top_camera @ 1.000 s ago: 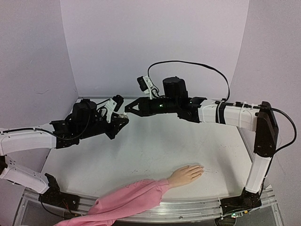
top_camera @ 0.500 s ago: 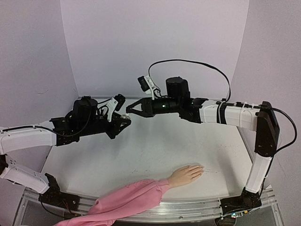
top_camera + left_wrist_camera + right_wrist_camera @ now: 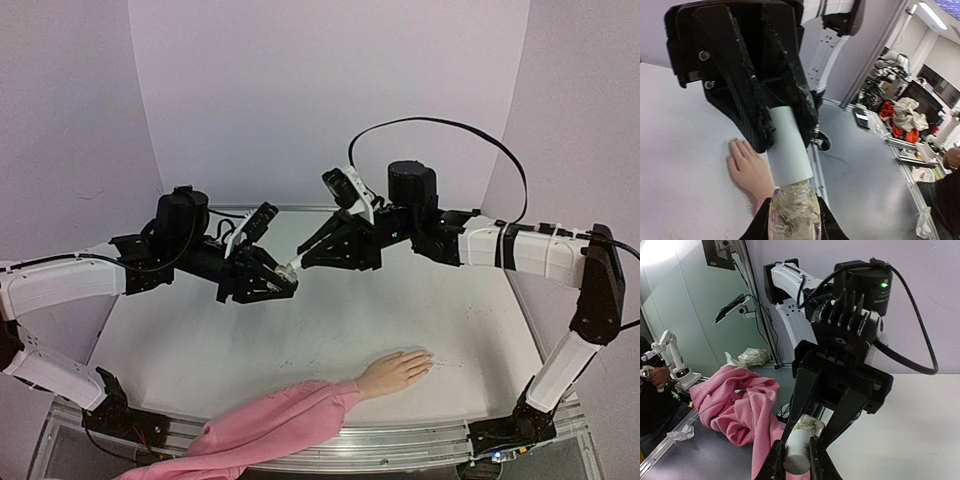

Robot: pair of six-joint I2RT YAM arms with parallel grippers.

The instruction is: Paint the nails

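Observation:
The cap is on the neck of the bottle, so next I open my right gripper, turn its wrist and grip the white cap [image 3: 790,157] at a new angle before pulling it off.
A small bottle with a clear glittery body [image 3: 792,212] and a white cap [image 3: 787,145] is held in the air between both grippers. My left gripper [image 3: 281,284] is shut on the body, also seen in the left wrist view [image 3: 792,222]. My right gripper [image 3: 300,266] is shut on the white cap [image 3: 797,450], also seen in the right wrist view [image 3: 796,457]. The cap sits on the bottle neck. The peach mannequin hand [image 3: 395,370] lies palm down near the table's front edge. Its nails [image 3: 427,356] are barely distinguishable at the fingertips [image 3: 737,145].
The pink sleeve [image 3: 280,420] runs from the mannequin wrist to the front left and hangs over the table's front rail [image 3: 420,436]. It also shows bunched in the right wrist view [image 3: 740,407]. The white table [image 3: 450,310] has walls at the back and sides.
Both grippers have moved down and forward-right with the bottle between them. My right gripper, open at the bottle before, is now shut on the white cap.

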